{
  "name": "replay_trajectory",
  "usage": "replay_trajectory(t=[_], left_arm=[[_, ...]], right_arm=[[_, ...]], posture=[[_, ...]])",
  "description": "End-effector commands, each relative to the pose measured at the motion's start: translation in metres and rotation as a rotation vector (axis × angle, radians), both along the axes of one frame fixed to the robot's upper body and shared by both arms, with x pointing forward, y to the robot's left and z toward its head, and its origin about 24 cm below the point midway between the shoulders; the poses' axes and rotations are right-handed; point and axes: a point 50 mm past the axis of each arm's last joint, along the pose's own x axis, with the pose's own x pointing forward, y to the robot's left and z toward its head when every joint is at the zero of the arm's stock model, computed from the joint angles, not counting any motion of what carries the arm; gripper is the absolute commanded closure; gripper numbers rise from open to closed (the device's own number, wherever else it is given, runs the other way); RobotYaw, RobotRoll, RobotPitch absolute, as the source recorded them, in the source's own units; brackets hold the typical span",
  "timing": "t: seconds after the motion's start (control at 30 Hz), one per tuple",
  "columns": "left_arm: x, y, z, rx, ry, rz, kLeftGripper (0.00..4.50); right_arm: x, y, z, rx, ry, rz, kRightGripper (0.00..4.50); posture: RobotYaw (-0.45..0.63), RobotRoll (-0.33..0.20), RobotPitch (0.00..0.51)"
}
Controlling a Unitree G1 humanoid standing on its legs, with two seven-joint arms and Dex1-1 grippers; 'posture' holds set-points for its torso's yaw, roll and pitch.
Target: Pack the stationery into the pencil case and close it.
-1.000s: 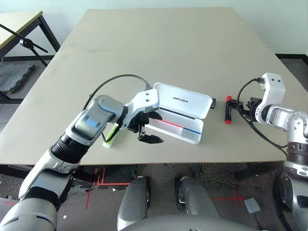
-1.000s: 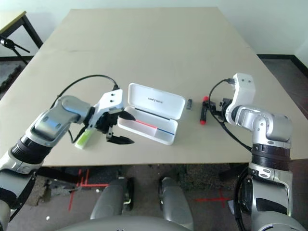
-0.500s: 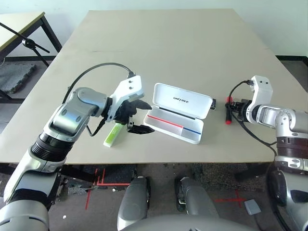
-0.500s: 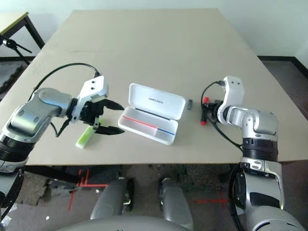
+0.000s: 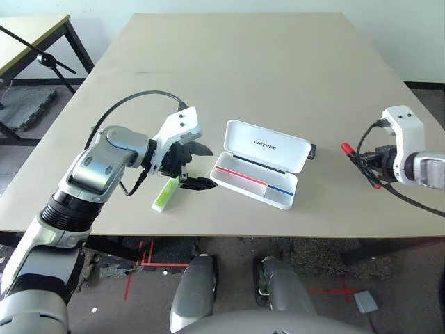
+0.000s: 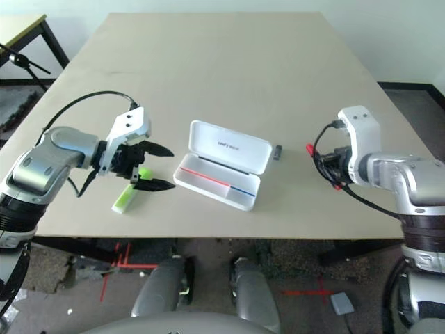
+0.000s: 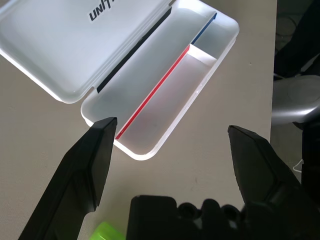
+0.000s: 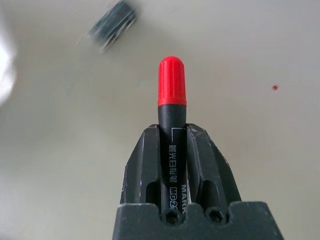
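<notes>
I'll set the red-and-black marker inside the pencil case (image 5: 259, 172), between red stripe and lettered lid, with my right gripper.
The white pencil case (image 5: 261, 163) lies open mid-table, its lettered lid (image 7: 75, 45) tilted back and red and blue stripes showing inside. Left of it the lime-green highlighter (image 5: 163, 195) rests on the table. My left gripper (image 5: 203, 167) hovers open between the highlighter and the case's left end, with nothing in it. My right gripper (image 8: 172, 135) is shut on the red-and-black marker (image 8: 172, 100), held above the table to the right of the case (image 6: 222, 163), red cap (image 5: 345, 147) pointing toward it. The tiny dark clip (image 5: 313, 151) sits by the lid's right corner.
The beige tabletop (image 5: 236, 62) stretches wide behind the case. Its front edge runs just below the case and the highlighter. A second table (image 5: 28, 31) and a black stand (image 5: 42, 56) are off to the far left, beyond the table's edge.
My right gripper closed on the marker, lifted it off the table and carried it right. My left gripper drew back left from the case's end to above the highlighter.
</notes>
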Motion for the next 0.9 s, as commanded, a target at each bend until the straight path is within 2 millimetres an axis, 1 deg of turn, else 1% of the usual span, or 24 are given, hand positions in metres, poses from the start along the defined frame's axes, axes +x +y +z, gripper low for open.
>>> replay_trajectory(t=[0.03,0.1,0.2,0.27,0.33,0.43,0.5,0.73,0.87,0.9], left_arm=[[0.002,0.004,0.0,0.012,-0.006,0.011,0.0],[0.004,0.005,0.0,0.013,-0.011,0.016,0.0],[0.006,0.005,0.001,0.012,-0.017,0.019,0.0],[0.006,0.005,0.003,0.011,-0.021,0.021,0.0],[0.006,0.005,0.003,0.01,-0.025,0.025,0.0],[0.005,0.006,0.004,0.01,-0.03,0.035,0.0],[0.004,0.005,0.004,0.005,-0.03,0.039,0.0],[0.002,0.007,0.005,0.004,-0.037,0.061,0.0],[0.001,0.007,0.005,0.002,-0.04,0.071,0.0],[0.0,0.007,0.005,0.001,-0.039,0.074,0.0]], right_arm=[[-0.013,0.006,0.016,-0.037,0.021,0.193,4.02],[-0.019,0.012,0.023,-0.056,0.034,0.319,4.02],[-0.02,0.026,0.025,-0.051,0.014,0.461,4.02],[-0.014,0.044,0.023,-0.046,-0.044,0.581,4.02],[-0.007,0.057,0.02,-0.049,-0.08,0.654,4.02],[0.011,0.075,0.018,-0.082,-0.139,0.73,4.02],[0.021,0.084,0.016,-0.093,-0.158,0.761,4.02],[0.044,0.109,0.009,-0.112,-0.202,0.884,4.02],[0.052,0.118,0.005,-0.107,-0.211,0.92,4.02],[0.054,0.12,0.004,-0.104,-0.214,0.927,4.02]], posture=[[0.19,0.0,0.12],[0.19,0.0,0.119],[0.2,0.0,0.118],[0.21,0.0,0.117],[0.21,0.0,0.117],[0.23,0.0,0.111],[0.24,0.0,0.109],[0.26,0.0,0.107],[0.26,0.0,0.107],[0.29,0.0,0.108]])
